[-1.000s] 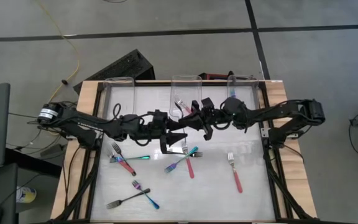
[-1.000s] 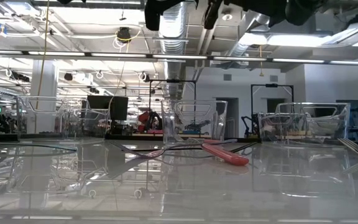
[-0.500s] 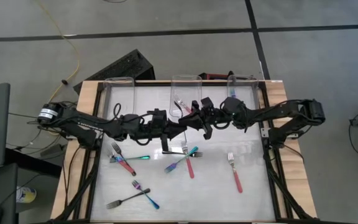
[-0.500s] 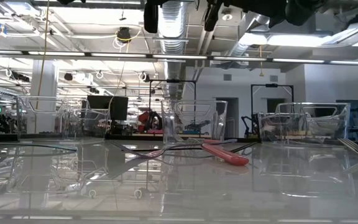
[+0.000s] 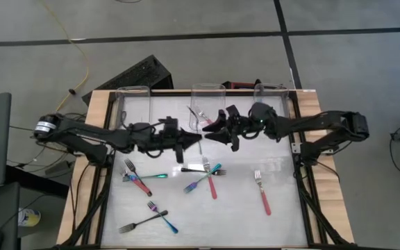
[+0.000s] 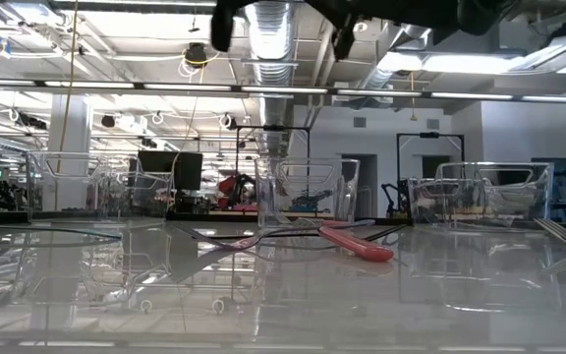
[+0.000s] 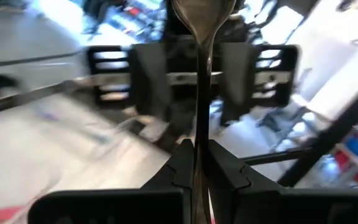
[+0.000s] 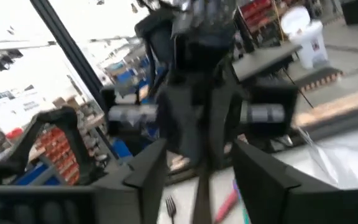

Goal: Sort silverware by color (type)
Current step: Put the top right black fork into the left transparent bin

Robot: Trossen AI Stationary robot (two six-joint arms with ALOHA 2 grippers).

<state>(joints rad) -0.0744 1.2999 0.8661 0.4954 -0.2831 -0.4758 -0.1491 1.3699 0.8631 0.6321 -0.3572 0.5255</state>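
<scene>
The grey metal fork, now in the air over the table, will drop from my left gripper inside the clear bin (image 5: 135,126) that is nearest the dark box.
My left gripper (image 5: 197,137) is shut on a grey metal fork (image 7: 202,74) in the air over the table's far middle. In the high view the fork (image 5: 196,114) shows pale, slanting toward the middle clear bin (image 5: 208,89). My right gripper (image 5: 210,132) faces the left one, tip to tip. It is open, and its fingers (image 8: 146,169) stand on either side of the left gripper's tip without touching. More forks lie flat on the table: a red and teal pair (image 5: 139,182), a crossed cluster (image 5: 205,180), a red one (image 5: 262,193) and a grey and blue pair (image 5: 151,217). My left gripper pinches the fork's thin metal stem (image 7: 197,134) between its two fingers (image 7: 224,165), which point level toward the table's right. The stem runs across the fingers and widens toward its upper end (image 7: 202,15). The fork is lifted clear of the table.
Three clear bins stand along the far edge: left (image 5: 132,94), middle, and right (image 5: 270,90). Wooden rails (image 5: 97,111) frame the white table top. Bare table lies at the near right (image 5: 283,222). A dark box (image 5: 139,73) sits beyond the far edge.
My left gripper, wide open under the fork a second ago, has shut on it. It then moved a little toward the far edge and tipped up to level. My right gripper has opened and let go of the fork. The fork stays in the air, now carried by the left.
</scene>
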